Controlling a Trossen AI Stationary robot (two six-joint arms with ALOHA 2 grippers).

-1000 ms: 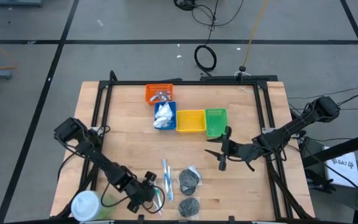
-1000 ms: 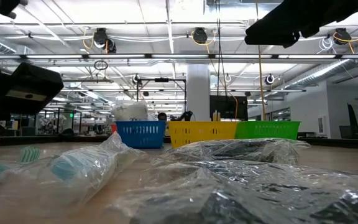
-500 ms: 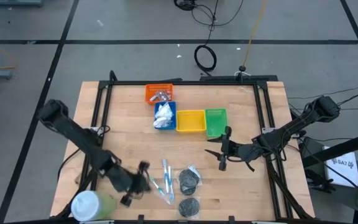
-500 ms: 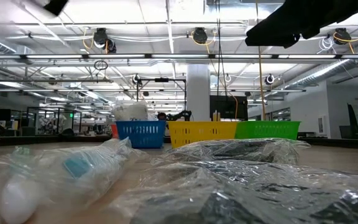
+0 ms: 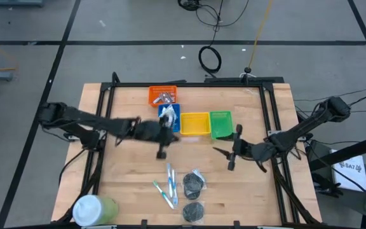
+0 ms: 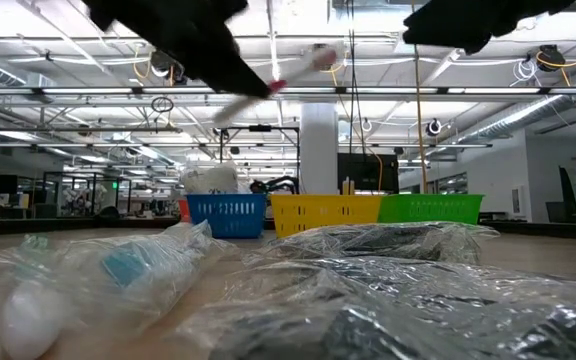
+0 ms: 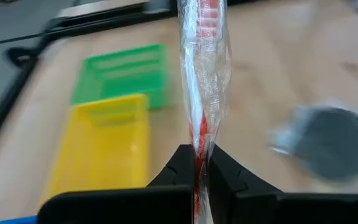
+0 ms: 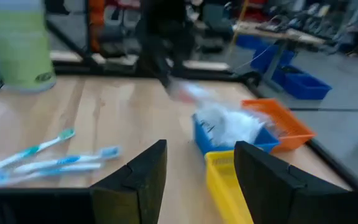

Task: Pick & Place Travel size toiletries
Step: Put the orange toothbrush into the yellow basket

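Next, I release the red toothbrush from my left gripper in the yellow tray (image 5: 200,123) (image 7: 108,134), with its loose end pointing toward the green tray. The red toothbrush is still high over the table's middle.
My left gripper (image 5: 163,141) hangs over the table's middle, just short of the blue tray (image 5: 169,118), shut on a red toothbrush in a clear wrapper (image 7: 202,74); the low view shows the toothbrush high in the air (image 6: 300,68). Blue toothbrushes (image 5: 168,186) lie flat near the front edge. Beside them lie two dark grey discs in clear packets (image 5: 194,182) (image 5: 193,210). My right gripper (image 5: 232,156) hovers open over the right half of the table, in front of the green tray (image 5: 220,124), with nothing between its fingers. My left gripper pinches the wrapped toothbrush between its two fingertips, near the middle of the brush, with a length on either side (image 7: 198,155). The toothbrush runs on past the fingertips, crosswise to the fingers. It is lifted clear of the table, one end (image 6: 320,57) higher than the other.
Blue, yellow (image 5: 195,124) and green trays stand in a row at the back, the orange (image 5: 162,95) one behind the blue; the blue one holds white packets (image 5: 166,115). A large green cylinder with a white cap (image 5: 94,208) lies at the front left corner. Black frame rails border the table.
My left gripper has swung from the front edge beside the blue toothbrushes up and toward the far side, to the middle of the table by the blue tray. It carries one wrapped toothbrush, now lifted clear. The other toothbrushes have shifted a little on the table.
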